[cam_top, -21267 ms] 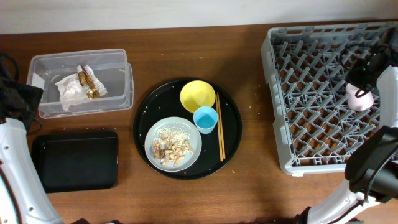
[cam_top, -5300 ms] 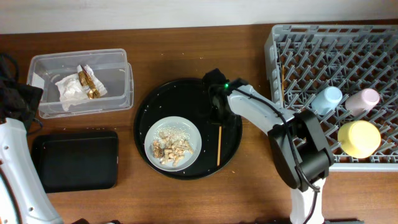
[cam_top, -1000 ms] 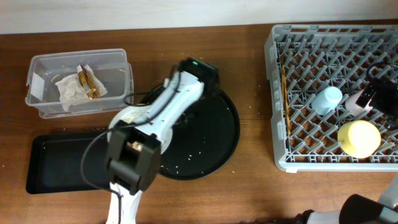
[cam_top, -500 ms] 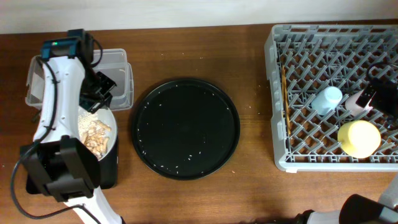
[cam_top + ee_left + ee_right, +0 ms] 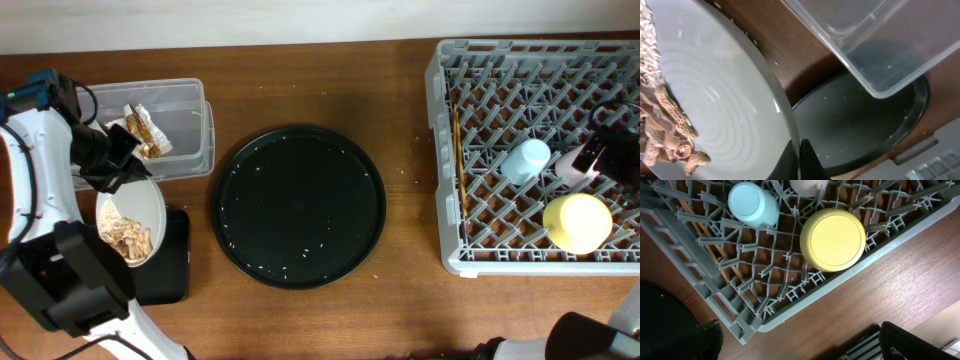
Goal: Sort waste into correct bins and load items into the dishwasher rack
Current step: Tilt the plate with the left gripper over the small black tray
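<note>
My left gripper has the pale grey plate. Next, I should tip the shells off it into the small black tray, and only then set it down in the middle of the large round black tray [image 5: 286, 206] [image 5: 851, 123]. The plate is now tilted above the small tray, with the shells still on it.
My left gripper [image 5: 118, 168] is shut on the rim of the pale grey plate [image 5: 130, 205], which it holds tilted above the flat black tray [image 5: 172, 262]. In the left wrist view the fingertips [image 5: 799, 152] pinch the plate [image 5: 720, 95] at its edge. Beige food scraps [image 5: 124, 238] lie heaped on its lower side [image 5: 665, 125]. The clear box [image 5: 185, 140] holds crumpled wrappers [image 5: 140, 130]. In the grey rack [image 5: 470, 250] stand the blue cup [image 5: 526, 160], pink cup [image 5: 573, 162], yellow bowl [image 5: 577, 222] and chopsticks [image 5: 458, 140]. My right gripper [image 5: 805, 352] hangs open over the rack's right side.
The large round black tray [image 5: 300, 205] lies mid-table with only a few crumbs on it. My left arm and its base cover much of the flat black tray. The clear box [image 5: 880, 40] is close beside the plate.
The left arm has come lower and further right and shut its gripper on the plate, which lay on the round tray and now hangs tilted over the flat black tray. The right arm has risen and moved sideways, and its gripper has opened.
</note>
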`<state>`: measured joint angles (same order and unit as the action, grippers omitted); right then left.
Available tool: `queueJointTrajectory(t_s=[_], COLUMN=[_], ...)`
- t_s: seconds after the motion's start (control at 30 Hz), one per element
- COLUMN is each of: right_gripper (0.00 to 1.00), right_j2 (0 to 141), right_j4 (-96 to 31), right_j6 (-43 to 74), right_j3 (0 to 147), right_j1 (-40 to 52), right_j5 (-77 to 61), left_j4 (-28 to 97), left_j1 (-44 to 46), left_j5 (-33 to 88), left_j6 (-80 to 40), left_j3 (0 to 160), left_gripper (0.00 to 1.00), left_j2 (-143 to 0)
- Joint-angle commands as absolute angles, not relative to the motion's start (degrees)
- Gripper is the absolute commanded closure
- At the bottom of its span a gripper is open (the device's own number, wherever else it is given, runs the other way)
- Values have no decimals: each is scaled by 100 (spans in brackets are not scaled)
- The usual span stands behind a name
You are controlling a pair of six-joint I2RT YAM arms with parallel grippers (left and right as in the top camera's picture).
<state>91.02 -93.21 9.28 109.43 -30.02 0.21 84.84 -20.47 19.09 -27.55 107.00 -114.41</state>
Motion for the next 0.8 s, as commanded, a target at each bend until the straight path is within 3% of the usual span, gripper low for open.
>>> queueJointTrajectory(t_s=[0.0,0.5,0.77], right_gripper=[2,2,2], right_j2=[9124,9124,9124], right_j4=[-9319,-9319,-9319], right_j6=[996,996,993], right_j3=[10916,10916,10916], right_j1=[-3041,-3041,-3041], right_j5=[69,69,71], left_j4=[8499,9400,9417], left_j1=[-2307,-4001,-4519], left_j5=[2720,4740,6239], left_j6=[-2261,-633,873], left_j3=[10416,10405,9308], left_gripper=[98,98,99], left_j2=[-11257,-11257,-11257])
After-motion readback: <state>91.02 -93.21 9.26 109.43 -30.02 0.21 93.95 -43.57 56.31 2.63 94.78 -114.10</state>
